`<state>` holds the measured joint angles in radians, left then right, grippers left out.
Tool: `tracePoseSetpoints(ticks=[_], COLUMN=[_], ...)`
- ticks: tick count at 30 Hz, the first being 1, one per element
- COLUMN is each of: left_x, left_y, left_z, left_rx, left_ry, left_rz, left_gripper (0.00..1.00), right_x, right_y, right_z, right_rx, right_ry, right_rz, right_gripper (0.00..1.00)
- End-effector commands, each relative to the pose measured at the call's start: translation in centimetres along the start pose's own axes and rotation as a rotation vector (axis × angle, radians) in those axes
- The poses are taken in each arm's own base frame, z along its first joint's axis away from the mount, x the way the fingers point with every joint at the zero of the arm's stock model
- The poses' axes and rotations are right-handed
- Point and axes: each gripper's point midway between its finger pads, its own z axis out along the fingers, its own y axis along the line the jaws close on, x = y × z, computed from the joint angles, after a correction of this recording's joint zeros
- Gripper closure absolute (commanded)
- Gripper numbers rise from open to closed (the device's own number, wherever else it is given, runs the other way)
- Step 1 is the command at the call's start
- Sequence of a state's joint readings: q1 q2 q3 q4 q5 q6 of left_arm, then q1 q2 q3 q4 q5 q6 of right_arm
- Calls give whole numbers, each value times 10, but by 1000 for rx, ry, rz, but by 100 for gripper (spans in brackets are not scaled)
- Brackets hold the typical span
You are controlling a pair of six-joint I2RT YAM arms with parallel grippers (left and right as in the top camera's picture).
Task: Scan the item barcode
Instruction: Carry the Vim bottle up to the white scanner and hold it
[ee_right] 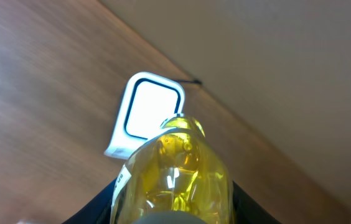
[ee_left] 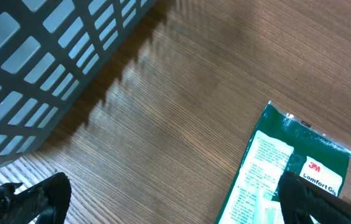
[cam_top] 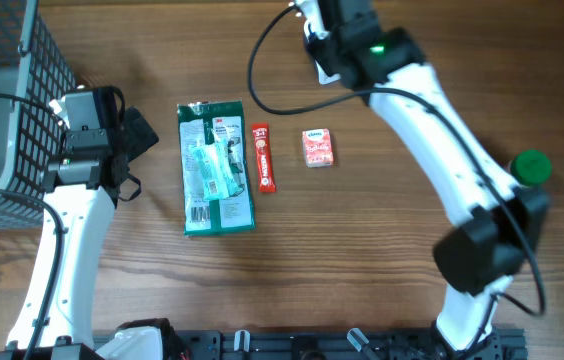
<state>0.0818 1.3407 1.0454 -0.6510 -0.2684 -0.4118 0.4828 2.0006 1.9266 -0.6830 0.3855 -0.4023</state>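
Note:
Next, I set the yellow bottle, now shut in that gripper, down with my right gripper on the wooden table (cam_top: 495, 137), just past the green round object.
My right gripper (ee_right: 172, 208) is shut on a clear bottle of yellow liquid (ee_right: 174, 168), its dark fingers on either side of the body. A white label edge shows on the bottle's left side. Just beyond the bottle's far end lies a white scanner window with a dark rim (ee_right: 149, 114) on the wooden table. In the overhead view the right gripper (cam_top: 330, 35) is at the table's far edge and the bottle is hidden under the arm. My left gripper (cam_top: 138, 160) stands open beside a green package (cam_top: 217, 167), holding nothing.
A red sachet (cam_top: 263, 157) and a small pink box (cam_top: 319, 147) lie right of the green package (ee_left: 290, 165). A grey mesh basket (cam_top: 7, 100) stands at the far left, close to the left gripper (ee_left: 175, 208). A green round object (cam_top: 532, 166) sits at the right.

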Motion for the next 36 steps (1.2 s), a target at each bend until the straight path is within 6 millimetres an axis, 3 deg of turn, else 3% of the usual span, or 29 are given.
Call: tracePoseSetpoints(ticks=[1,10,20,24,36], left_x=[-6,-6,-6,-6,-6], left_y=[3,3,3,3,3], left_z=[-3,-3,-3,-3,-3], left_rx=[-9,-9,-10,-10,-10], left_ry=[-18,-18,-18,-18,-18], left_rz=[4,4,4,4,4], left_gripper=[0,0,0,0,0], right_x=[3,-5,-6,3,9], right_y=[-15,-15,-5,6,17], right_z=[30,76,100,111,117], right_rx=[172,319,341,318,271], right_ry=[47,19,-8,13,9], right_rz=[-83,-147,-125,-136,-21], right_gripper=[96,96,96,96,96])
